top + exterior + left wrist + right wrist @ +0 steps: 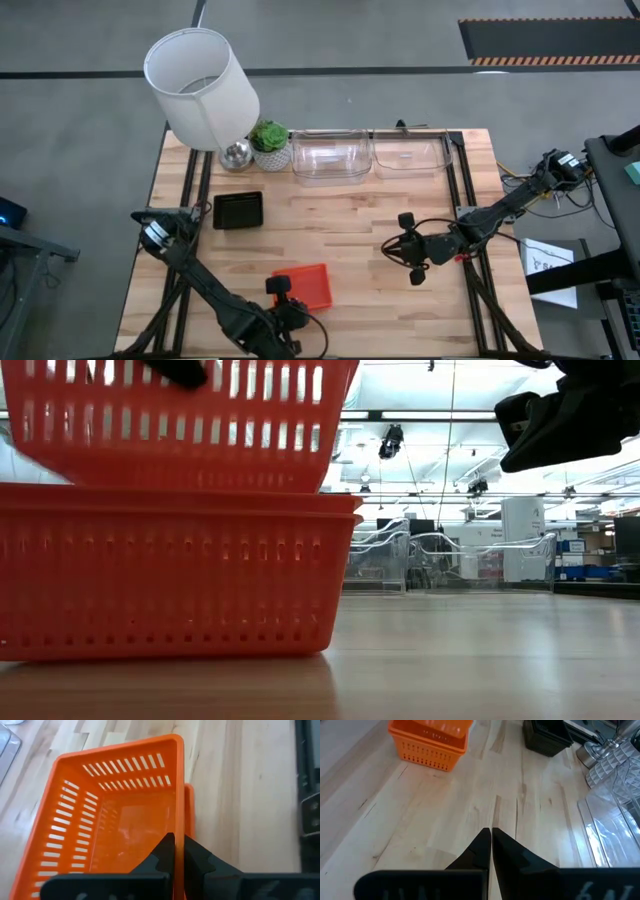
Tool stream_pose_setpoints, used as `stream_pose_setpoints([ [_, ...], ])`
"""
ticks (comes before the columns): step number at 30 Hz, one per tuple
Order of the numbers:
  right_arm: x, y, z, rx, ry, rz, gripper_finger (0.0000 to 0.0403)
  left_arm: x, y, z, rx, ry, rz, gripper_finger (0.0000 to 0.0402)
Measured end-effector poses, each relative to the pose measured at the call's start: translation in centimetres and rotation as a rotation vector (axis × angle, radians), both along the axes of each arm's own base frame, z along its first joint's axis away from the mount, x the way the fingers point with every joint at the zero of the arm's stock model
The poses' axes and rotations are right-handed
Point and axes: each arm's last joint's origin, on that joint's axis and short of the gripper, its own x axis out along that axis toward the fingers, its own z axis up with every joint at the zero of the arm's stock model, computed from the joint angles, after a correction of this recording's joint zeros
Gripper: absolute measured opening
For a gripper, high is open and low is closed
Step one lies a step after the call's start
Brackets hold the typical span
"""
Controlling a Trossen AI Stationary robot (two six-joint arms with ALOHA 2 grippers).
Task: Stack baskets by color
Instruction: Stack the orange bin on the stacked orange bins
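Observation:
Next, I release the upper orange basket with my left gripper inside the lower orange basket (309,288) (137,827) near the front edge of the table.
An orange basket (115,820) hangs tilted above a second orange basket (170,570), which rests flat on the table near its front edge. The upper basket's bottom (200,478) is level with the lower one's rim; whether they touch, I cannot tell. My left gripper (176,847) is shut on the upper basket. My right gripper (491,836) hovers shut and empty over bare wood right of the table's middle (390,248). A black basket (238,210) lies at the left, and two clear baskets (330,155) (410,152) stand side by side at the far edge. My left gripper pinches one side wall of the upper orange basket at its rim (179,827), one finger (165,851) inside the basket and the other (197,856) outside. The fingers slant down from the table's near left. The basket is lifted clear of the table, tilted, over the lower basket.
A white lampshade (200,88), a metal lamp base (236,153) and a small potted plant (270,145) stand at the far left corner. Bare wood lies between the orange baskets and my right gripper. Dark frame rails (465,200) run along the table's sides.

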Motion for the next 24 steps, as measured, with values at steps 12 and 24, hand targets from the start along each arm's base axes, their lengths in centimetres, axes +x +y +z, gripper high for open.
stream_pose_setpoints([
  [12,0.0,0.0,0.0,0.004,0.000,-0.003,0.0009,-0.2,0.2,-1.4,0.015,0.012,-0.005,0.0000],
  [24,0.0,0.0,0.0,0.022,0.001,-0.014,0.0009,-0.1,0.2,-2.0,0.004,0.002,-0.003,0.0010],
])
